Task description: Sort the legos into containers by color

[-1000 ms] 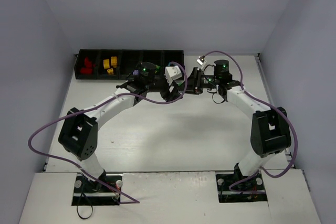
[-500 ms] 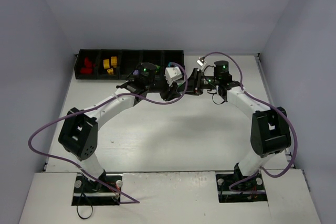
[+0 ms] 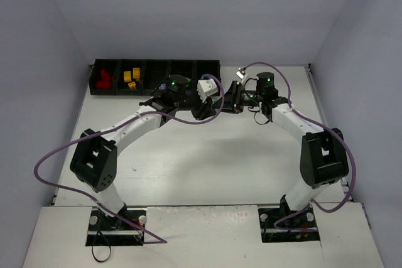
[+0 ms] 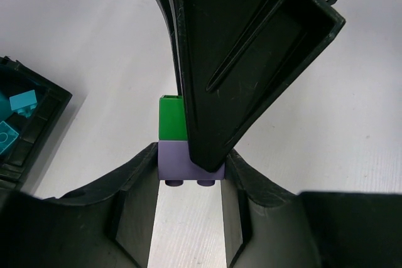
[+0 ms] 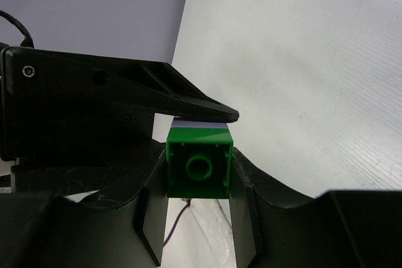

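The lilac brick is overlapped by my right gripper's fingers, so I need to open them, back off and take only the green brick (image 4: 171,118) before I pull the bricks apart.
A two-coloured lego, a lilac brick (image 4: 188,166) joined to a green brick (image 4: 169,117), hangs above the table between both grippers. My left gripper (image 4: 190,162) is shut on the lilac half. My right gripper (image 5: 200,171) is shut on the green half (image 5: 200,169), whose hollow underside faces its camera; a thin lilac strip (image 5: 200,124) shows behind. In the top view the two grippers meet just in front of the right end of the containers (image 3: 157,63), a black tray with red legos (image 3: 103,78) and yellow legos (image 3: 131,77) in its left compartments. Cyan legos (image 4: 19,108) lie in the end compartment.
The tray's corner (image 4: 50,101) sits close behind my left gripper. White table stretches below and right of the grippers. Lilac cables (image 3: 207,117) loop round both arms. Grey walls enclose the table on three sides.
My left gripper has closed its jaws onto the lilac brick. Both arms have barely shifted; the right grip is unchanged.
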Action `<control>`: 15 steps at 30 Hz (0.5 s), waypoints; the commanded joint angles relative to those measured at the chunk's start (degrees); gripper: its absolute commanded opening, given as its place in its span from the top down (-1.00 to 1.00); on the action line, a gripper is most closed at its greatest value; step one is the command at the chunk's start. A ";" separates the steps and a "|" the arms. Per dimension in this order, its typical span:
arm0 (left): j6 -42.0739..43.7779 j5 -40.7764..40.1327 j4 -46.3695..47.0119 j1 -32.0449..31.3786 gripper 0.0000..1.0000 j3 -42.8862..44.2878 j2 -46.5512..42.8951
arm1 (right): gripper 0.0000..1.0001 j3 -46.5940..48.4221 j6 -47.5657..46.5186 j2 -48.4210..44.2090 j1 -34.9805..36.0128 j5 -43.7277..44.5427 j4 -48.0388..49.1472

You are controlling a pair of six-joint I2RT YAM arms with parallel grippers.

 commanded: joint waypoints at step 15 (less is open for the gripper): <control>-0.38 1.59 6.66 0.32 0.84 0.04 -2.14 | -0.28 2.36 -0.23 -2.59 -1.21 2.30 3.19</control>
